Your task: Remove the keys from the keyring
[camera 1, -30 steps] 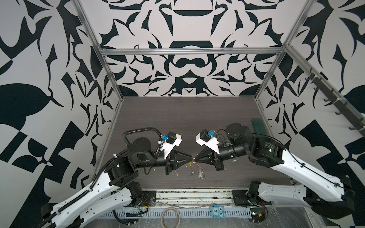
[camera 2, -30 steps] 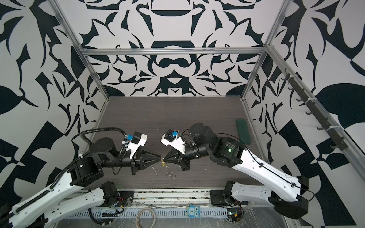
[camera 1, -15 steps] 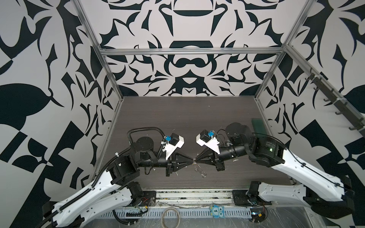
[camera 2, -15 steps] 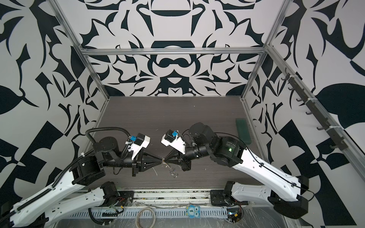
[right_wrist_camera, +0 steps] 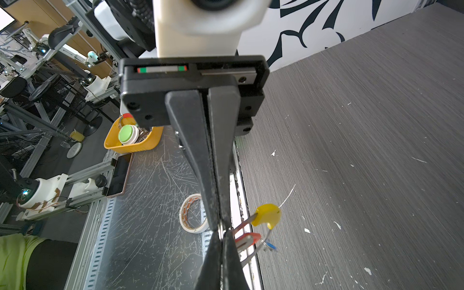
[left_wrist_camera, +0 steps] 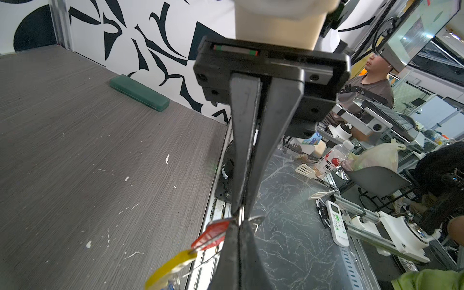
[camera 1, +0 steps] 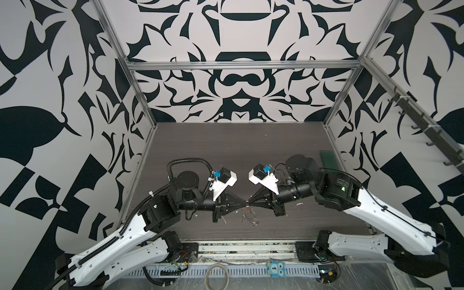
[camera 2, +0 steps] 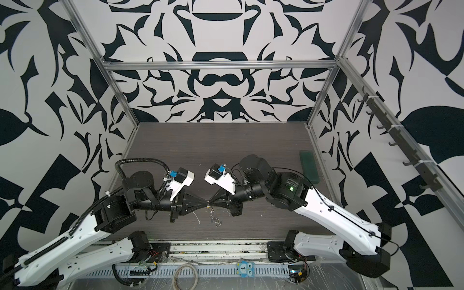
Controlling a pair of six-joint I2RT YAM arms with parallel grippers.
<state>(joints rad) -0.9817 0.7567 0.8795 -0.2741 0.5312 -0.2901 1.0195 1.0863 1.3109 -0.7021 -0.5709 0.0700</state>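
Note:
Both my grippers are pinching the small metal ring, and the red key hangs loose next to it. So my right gripper needs to open and take the red key (left_wrist_camera: 211, 234).
Low over the front middle of the table, my left gripper (camera 1: 244, 201) (camera 2: 207, 201) and right gripper (camera 1: 249, 200) (camera 2: 210, 200) meet tip to tip, both shut. In the left wrist view my left gripper (left_wrist_camera: 238, 224) and the right one pinch a small metal ring (left_wrist_camera: 241, 214) from opposite sides. Beside that ring hang the red key (left_wrist_camera: 211, 234) (right_wrist_camera: 247, 239), the keyring's yellow section (left_wrist_camera: 170, 266) (right_wrist_camera: 267, 215) and the blue key (right_wrist_camera: 271, 245). The thin grey keyring loop (camera 1: 248, 218) (camera 2: 215, 219) dangles under the tips. My right gripper (right_wrist_camera: 222, 233) shows the same pinch.
A green case (camera 1: 327, 159) (camera 2: 309, 165) (left_wrist_camera: 139, 93) lies by the right wall. Beyond the table's front edge sit a beige tape roll (right_wrist_camera: 193, 213) and a yellow tray (right_wrist_camera: 130, 147). White flecks dot the dark tabletop (camera 1: 226, 145).
My left gripper has moved right to the right gripper's tip and has shut there. The right arm has held still, and the hanging keys have shifted a little.

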